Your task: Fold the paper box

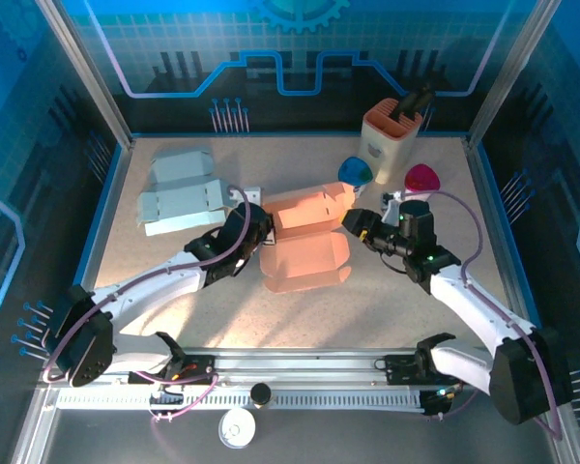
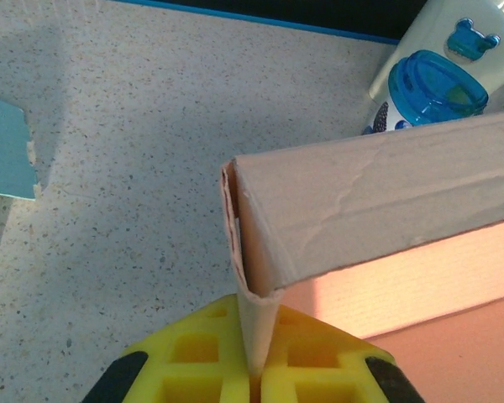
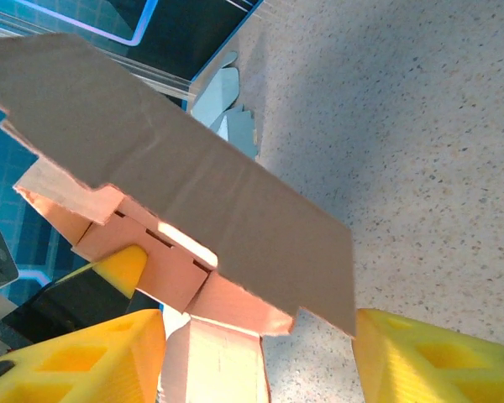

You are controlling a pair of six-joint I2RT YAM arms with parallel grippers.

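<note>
The large panel slants across the right gripper's open fingertips, so that gripper should back away, turn in line with it and close on the box's end (image 1: 347, 197).
The salmon paper box (image 1: 304, 242) lies half-folded at the middle of the table, one wall raised over a flat panel. My left gripper (image 1: 256, 230) is at its left end. In the left wrist view the yellow fingers (image 2: 193, 361) are shut on a thin cardboard flap at the corner of the box (image 2: 378, 210). My right gripper (image 1: 353, 220) is at the box's right end. Its jaws stand wide apart in the right wrist view, with the box's end flaps (image 3: 210, 294) between the fingertips (image 3: 437, 357) and a large panel (image 3: 193, 185) leaning over them.
Flat light-blue cartons (image 1: 179, 193) lie at the back left. A beige holder (image 1: 391, 135), a blue-topped jar (image 1: 356, 172) and a pink-topped jar (image 1: 423, 178) stand at the back right, close behind the right gripper. Blue walls fence the table.
</note>
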